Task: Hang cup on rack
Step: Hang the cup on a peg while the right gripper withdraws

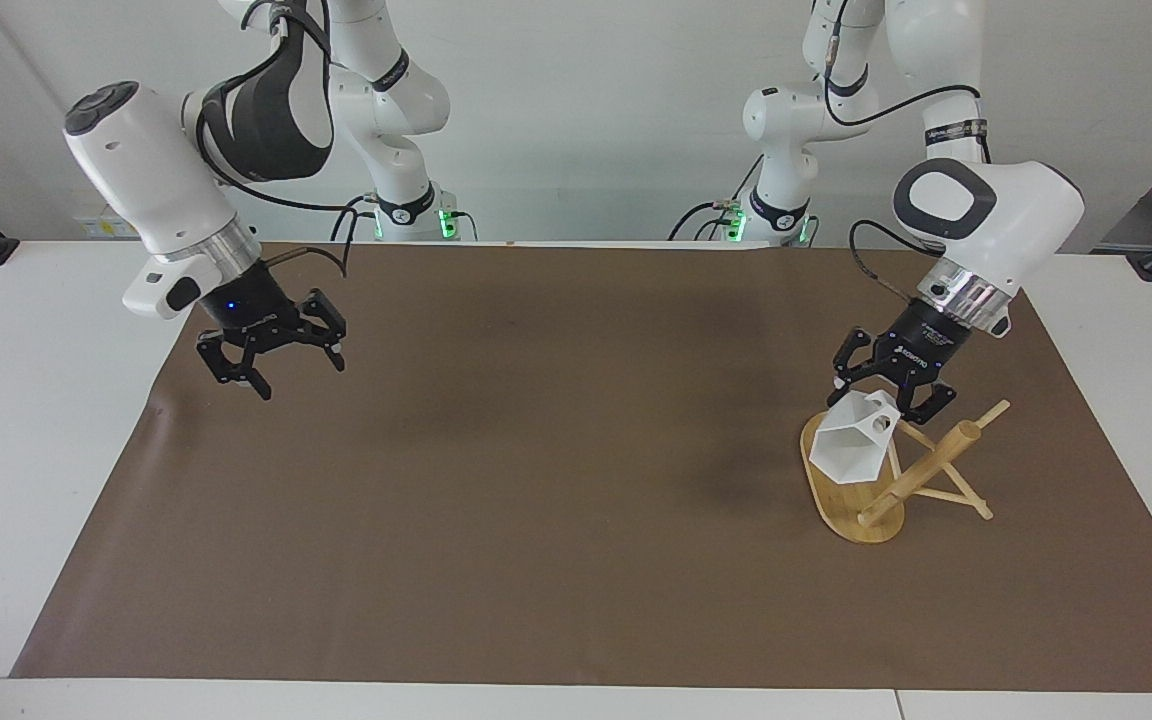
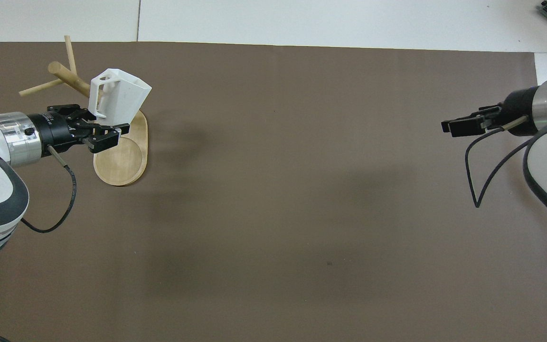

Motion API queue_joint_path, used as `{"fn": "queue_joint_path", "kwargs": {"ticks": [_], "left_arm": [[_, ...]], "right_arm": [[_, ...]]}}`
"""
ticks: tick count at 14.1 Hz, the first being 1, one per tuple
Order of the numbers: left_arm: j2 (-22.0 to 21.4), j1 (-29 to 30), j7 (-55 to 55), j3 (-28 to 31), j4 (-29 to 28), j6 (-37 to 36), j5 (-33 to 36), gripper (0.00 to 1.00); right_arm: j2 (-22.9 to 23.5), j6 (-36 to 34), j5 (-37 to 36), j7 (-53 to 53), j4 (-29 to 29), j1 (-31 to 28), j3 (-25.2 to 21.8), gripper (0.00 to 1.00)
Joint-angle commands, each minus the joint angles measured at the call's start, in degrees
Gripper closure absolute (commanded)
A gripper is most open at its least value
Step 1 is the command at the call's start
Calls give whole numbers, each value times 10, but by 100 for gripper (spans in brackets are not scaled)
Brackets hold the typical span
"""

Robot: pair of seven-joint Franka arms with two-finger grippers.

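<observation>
Next, my left gripper releases the white cup, now just over the rack's base, on the rack's peg [image 2: 105,97] next to the post, above the oval base.
The white faceted cup [image 1: 848,452] hangs tilted in my left gripper [image 1: 886,400], which is shut on it at the handle end. The cup is just over the oval base of the bamboo rack [image 1: 936,460], close beside the post and its thin pegs. I cannot tell whether a peg touches the handle. In the overhead view the cup [image 2: 120,97] covers part of the rack [image 2: 121,164], with my left gripper [image 2: 107,126] beside it. My right gripper [image 1: 298,375] is open and empty, up over the mat at the right arm's end, and it also shows in the overhead view [image 2: 458,126].
A brown mat [image 1: 556,520] covers most of the white table [image 1: 26,420]. The rack stands on it at the left arm's end.
</observation>
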Motion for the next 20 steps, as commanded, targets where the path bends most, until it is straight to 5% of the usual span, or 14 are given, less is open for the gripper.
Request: {"fn": "queue_joint_path", "kwargs": {"ticks": [1, 17, 18, 19, 20], "left_arm": [[-21, 2, -27, -4, -29, 32, 9, 100], [-17, 3, -68, -4, -35, 78, 8, 98], [-17, 3, -68, -4, -33, 78, 8, 54], [-16, 3, -69, -3, -31, 77, 8, 1], [-15, 3, -69, -3, -29, 76, 8, 0]], "right_arm": [[-15, -6, -27, -57, -15, -2, -13, 0], [-13, 3, -28, 166, 5, -2, -87, 0], [-13, 2, -28, 179, 11, -2, -88, 0], [-13, 1, -28, 194, 16, -2, -88, 0], [-13, -2, -28, 198, 21, -2, -88, 0]]}}
